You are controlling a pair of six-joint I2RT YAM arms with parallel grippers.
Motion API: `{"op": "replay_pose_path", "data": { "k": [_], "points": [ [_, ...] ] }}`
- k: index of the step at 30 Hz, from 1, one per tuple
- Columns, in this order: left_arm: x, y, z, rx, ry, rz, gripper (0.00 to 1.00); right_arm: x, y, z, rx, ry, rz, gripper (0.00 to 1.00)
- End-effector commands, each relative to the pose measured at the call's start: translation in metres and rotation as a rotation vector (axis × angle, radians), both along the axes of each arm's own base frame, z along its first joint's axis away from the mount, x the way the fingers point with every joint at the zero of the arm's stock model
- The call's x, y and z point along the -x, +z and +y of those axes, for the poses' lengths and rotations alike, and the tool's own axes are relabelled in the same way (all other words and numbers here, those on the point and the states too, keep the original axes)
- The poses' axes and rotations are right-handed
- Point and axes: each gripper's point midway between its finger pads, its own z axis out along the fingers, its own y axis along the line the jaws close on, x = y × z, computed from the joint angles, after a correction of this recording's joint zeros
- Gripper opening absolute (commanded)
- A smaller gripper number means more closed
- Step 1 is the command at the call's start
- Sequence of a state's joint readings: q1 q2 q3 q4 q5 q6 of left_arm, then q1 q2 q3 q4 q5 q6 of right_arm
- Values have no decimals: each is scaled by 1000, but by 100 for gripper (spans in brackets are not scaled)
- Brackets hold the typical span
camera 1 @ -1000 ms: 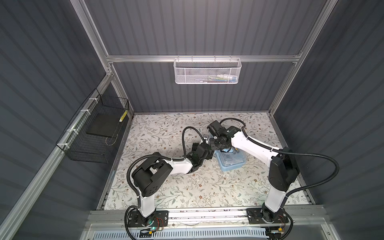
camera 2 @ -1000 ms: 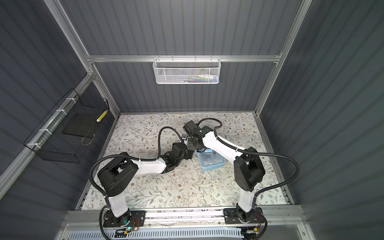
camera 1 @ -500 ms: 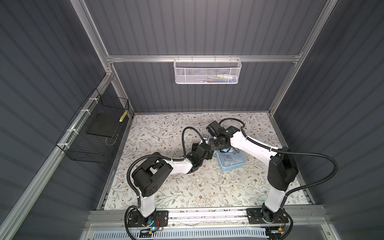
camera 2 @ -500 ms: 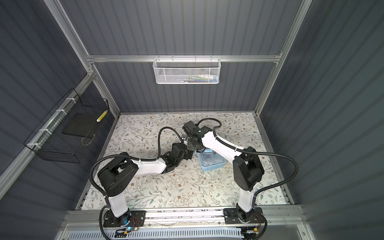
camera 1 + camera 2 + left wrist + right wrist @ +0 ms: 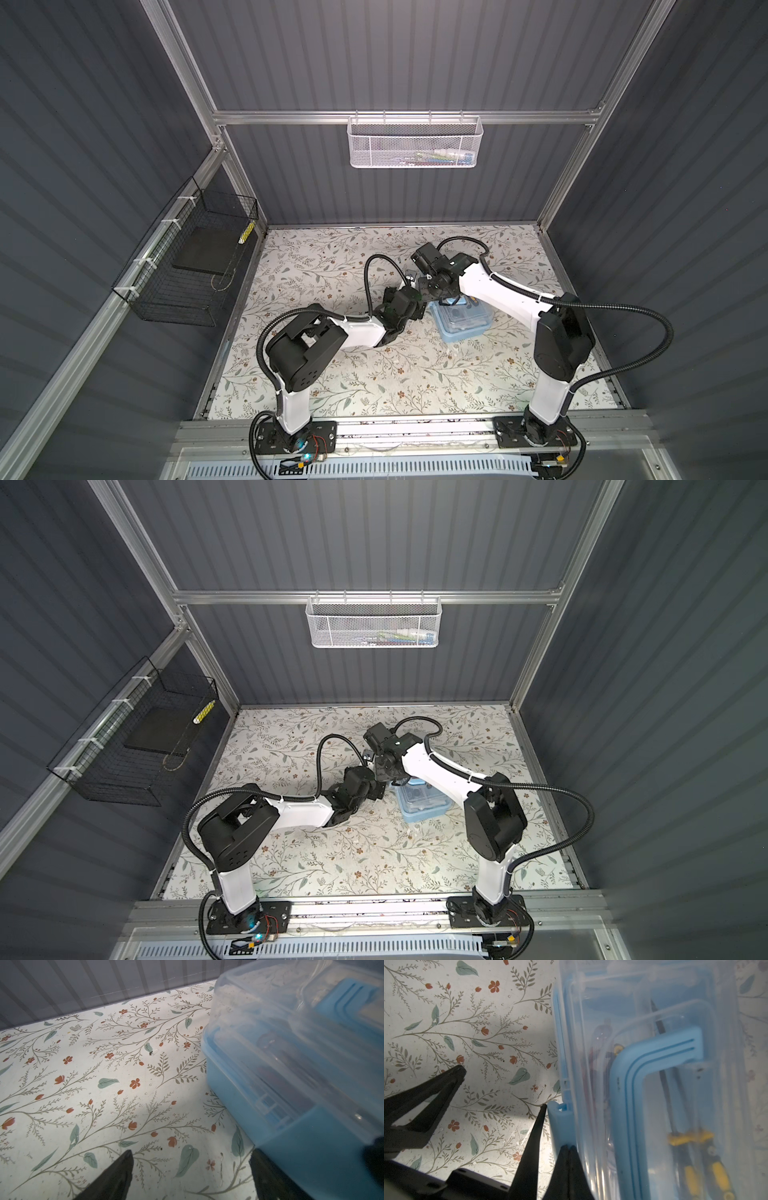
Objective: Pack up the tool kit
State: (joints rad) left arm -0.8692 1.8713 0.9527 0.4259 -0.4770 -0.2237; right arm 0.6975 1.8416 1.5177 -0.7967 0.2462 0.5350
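Observation:
The robot's right gripper reaches across the lid to the blue latch facing the left gripper, so it should grab the blue handle [image 5: 626, 1094] and turn the box.
The tool kit [image 5: 462, 325] [image 5: 422, 806] is a light blue box with a clear lid, lying on the floral table. Its lid is down, and the blue handle [image 5: 643, 1059] lies flat on top. Yellow-and-black screwdrivers [image 5: 691, 1147] show through the lid. My left gripper [image 5: 191, 1167] [image 5: 422, 309] is open and low at the box's left side, with one finger [image 5: 268, 1174] against the blue wall [image 5: 291, 1157] and nothing between the jaws. My right gripper [image 5: 568, 1148] is shut and empty, its tips resting on the lid's edge by the blue latch [image 5: 558, 1118].
A white mesh basket [image 5: 413, 143] holding small items hangs on the back wall. A black wire basket [image 5: 187, 266] hangs on the left wall with a dark slab inside. A small white scrap [image 5: 154, 1052] lies on the table beyond the left gripper.
The right arm's elbow has edged slightly to the left. Both grippers stay at the box's left side, with the left still open and the right still shut.

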Motion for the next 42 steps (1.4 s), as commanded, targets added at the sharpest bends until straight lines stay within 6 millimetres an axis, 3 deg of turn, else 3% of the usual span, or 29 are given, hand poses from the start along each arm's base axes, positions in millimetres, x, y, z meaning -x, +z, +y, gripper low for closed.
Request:
{"op": "replay_pose_path", "data": {
  "k": [1, 16, 25, 30, 35, 42],
  "points": [
    [4, 0, -16, 56, -42, 12, 89, 11, -21, -16, 103, -18, 71, 1],
    [3, 1, -20, 82, -44, 17, 89, 9, -17, -15, 100, -15, 56, 3],
    [4, 12, -29, 152, -66, 20, 89, 9, 6, -3, 54, 13, 13, 9],
    [7, 16, -35, 197, -89, 30, 88, 8, 36, -3, -10, 5, -60, 21],
    [7, 18, -38, 207, -99, 33, 88, 8, 55, -18, 0, -12, -126, 27],
    [12, 17, -45, 226, -134, 47, 86, 2, 33, -56, -67, -47, -95, 38]
  ]
}}
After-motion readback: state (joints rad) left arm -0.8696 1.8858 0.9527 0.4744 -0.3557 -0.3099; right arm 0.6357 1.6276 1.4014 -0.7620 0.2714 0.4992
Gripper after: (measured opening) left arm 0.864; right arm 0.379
